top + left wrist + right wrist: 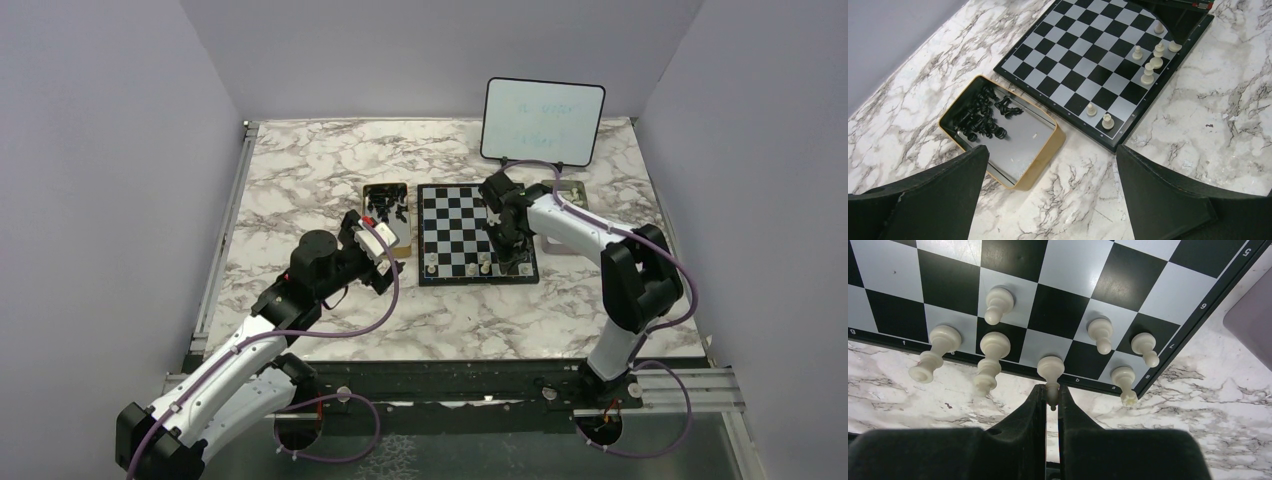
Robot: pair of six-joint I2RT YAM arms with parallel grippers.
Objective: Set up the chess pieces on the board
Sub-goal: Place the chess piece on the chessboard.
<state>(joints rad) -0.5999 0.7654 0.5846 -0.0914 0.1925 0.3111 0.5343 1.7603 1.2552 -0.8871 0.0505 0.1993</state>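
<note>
The robot's right gripper should release the slim cream piece on the white near-edge square (499,269) (1047,356) next to the empty black corner-side square.
The board (455,215) lies flat at mid-table. Several cream-white chess pieces (993,352) stand along its near edge rows. My right gripper (1050,390) is shut on the top of one slim white piece (1050,369), whose base is over an edge-row square by the letter c. I cannot tell whether that base touches the board. In the top view my right gripper (506,252) is at the board's near right corner. My left gripper (1052,150) hangs open and empty above the marble, between the board's corner (1115,145) and the gold tray (1045,159).
The gold tray (372,192) left of the board holds a heap of black pieces (982,117). A second small tray (578,192) sits right of the board, partly behind my right arm. A white whiteboard (543,122) stands upright at the back.
</note>
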